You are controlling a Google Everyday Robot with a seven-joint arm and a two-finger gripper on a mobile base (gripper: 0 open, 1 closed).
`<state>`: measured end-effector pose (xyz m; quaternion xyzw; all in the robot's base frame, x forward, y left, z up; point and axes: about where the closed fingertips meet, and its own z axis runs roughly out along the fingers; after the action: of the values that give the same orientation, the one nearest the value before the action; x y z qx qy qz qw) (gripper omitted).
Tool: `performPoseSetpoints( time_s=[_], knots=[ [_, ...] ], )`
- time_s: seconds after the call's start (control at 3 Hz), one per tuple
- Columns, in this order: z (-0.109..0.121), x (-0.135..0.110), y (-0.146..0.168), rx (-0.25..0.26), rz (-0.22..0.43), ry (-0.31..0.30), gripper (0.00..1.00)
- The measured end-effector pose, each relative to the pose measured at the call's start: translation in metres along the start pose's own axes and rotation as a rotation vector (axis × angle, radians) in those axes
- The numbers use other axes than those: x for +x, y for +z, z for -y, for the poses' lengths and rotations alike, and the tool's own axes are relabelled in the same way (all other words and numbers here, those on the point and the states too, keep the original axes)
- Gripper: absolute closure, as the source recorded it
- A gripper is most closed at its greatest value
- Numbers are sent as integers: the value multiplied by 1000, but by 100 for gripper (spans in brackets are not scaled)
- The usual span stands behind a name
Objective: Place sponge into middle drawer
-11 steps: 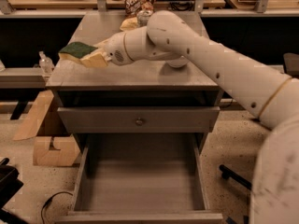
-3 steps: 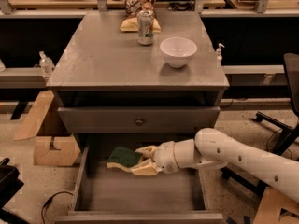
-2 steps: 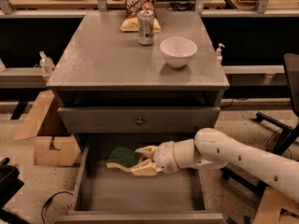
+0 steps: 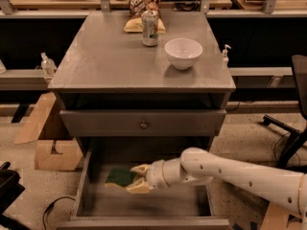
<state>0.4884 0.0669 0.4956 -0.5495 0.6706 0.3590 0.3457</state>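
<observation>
I need to use my gripper to set the sponge down on the middle drawer's grey bottom (image 4: 122, 187), toward the side that is nearest the cardboard.
The middle drawer (image 4: 86, 186) is pulled out at the bottom of the grey cabinet, showing a flat grey floor and low side walls. My gripper (image 4: 136, 178) reaches in from the right and sits inside the drawer, left of centre. It is shut on the sponge (image 4: 120, 177), whose dark green scrub layer faces up with yellow foam at its edge. The sponge hangs just above the drawer floor.
On the cabinet top (image 4: 105, 61) stand a white bowl (image 4: 183, 52), a soda can (image 4: 150, 28) and a snack bag (image 4: 143, 7). The closed drawer with a round knob (image 4: 143, 124) is above the open one. Cardboard (image 4: 45, 138) lies left; a chair base (image 4: 292, 128) stands right.
Earlier I held the sponge over the cabinet top's left edge. Since then the arm came down into the open drawer. Over the last second it has moved a little lower.
</observation>
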Motion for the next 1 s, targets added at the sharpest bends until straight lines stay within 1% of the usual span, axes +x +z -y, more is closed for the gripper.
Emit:
performPoseSetpoints(
  time_s=[0.33,0.67,1.0],
  knots=[
    [7,34,27,15,-18,-7,100],
    [11,63,50,38,-20,12,100],
    [18,86,66,76,-36,50,96]
  ],
)
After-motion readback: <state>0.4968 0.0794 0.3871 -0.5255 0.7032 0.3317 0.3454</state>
